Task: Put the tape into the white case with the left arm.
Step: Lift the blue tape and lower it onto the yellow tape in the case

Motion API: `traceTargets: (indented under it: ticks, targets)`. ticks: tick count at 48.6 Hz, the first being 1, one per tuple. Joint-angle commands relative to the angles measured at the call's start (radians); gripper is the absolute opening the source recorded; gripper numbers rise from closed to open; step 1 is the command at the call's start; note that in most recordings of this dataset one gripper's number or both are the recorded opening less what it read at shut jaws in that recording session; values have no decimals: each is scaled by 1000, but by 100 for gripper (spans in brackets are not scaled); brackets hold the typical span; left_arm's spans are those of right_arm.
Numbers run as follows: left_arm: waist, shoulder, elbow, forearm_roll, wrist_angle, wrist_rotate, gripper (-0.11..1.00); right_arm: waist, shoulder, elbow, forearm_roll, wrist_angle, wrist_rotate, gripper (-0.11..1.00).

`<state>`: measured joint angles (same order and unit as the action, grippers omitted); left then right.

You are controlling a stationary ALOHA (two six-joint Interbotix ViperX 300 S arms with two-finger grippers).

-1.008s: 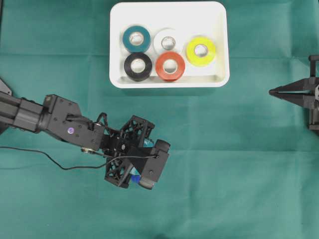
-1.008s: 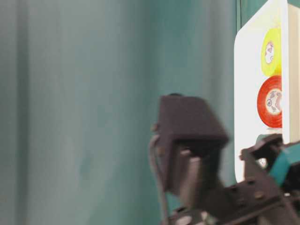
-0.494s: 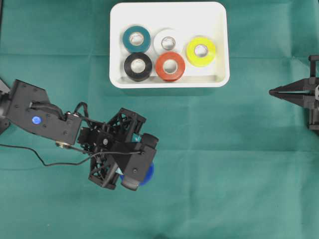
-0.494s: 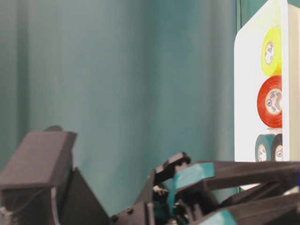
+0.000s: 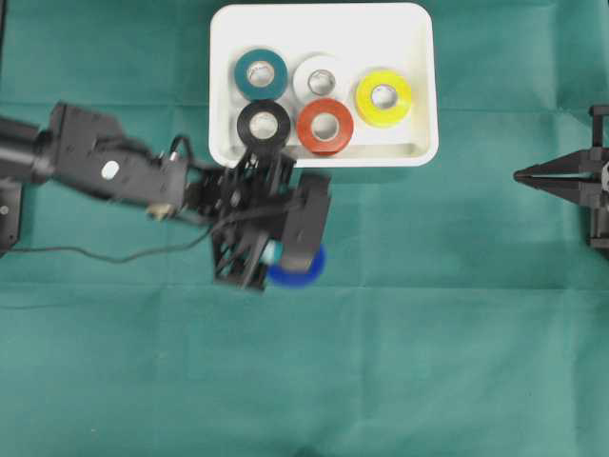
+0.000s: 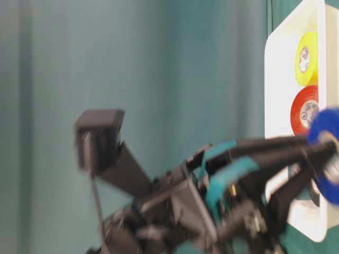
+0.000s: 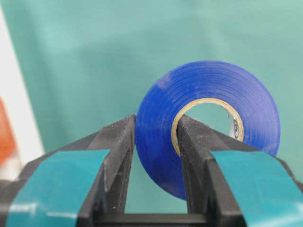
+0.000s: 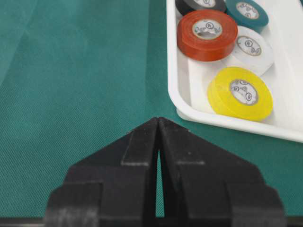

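The blue tape will leave my left gripper in the white case, overlapping the near edge of the yellow tape (image 5: 395, 127).
The blue tape (image 7: 208, 123) is a roll pinched through its wall: one finger of my left gripper (image 7: 156, 122) presses its outside and the other sits inside the core. From overhead the blue tape (image 5: 303, 272) peeks out under the wrist of the left arm (image 5: 114, 171), just short of the white case (image 5: 324, 160). At table level the blue tape (image 6: 326, 153) hangs in front of the white case (image 6: 278, 106). My right gripper (image 8: 158, 120) is shut on nothing, and my right gripper (image 5: 521, 176) rests at the right edge.
Several tape rolls lie in the case: teal (image 5: 261, 74), white (image 5: 320, 78), yellow (image 5: 383, 97), black (image 5: 264, 126) and red (image 5: 324, 126). The case's back strip (image 5: 324, 29) is bare. A thin black cable (image 5: 95, 255) trails left over the green cloth (image 5: 428, 333).
The left arm has swung up the table toward the case, carrying the blue tape from the lower left middle to just below the case's near rim. The right arm has not moved.
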<state>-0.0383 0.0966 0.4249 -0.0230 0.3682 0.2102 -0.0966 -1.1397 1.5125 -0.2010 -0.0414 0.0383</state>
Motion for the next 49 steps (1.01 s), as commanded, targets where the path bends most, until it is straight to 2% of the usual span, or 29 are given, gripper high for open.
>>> traceTargets:
  ticks: [1,14,33,49]
  targets:
    - [61,8,-54,2,-12,0,25,-3,6,-9,-2,-11,2,-9]
    - [184,84,-153,2,-15,2,25,-3,8,-9,-2,-9,2,-9]
    - [265,207,-333,3,-25,5,25,-3,6,-9,-2,-9,2,-9]
    - [285,259,-403,2,-25,110,25,-3,6,-9,-2,-9,2,-9]
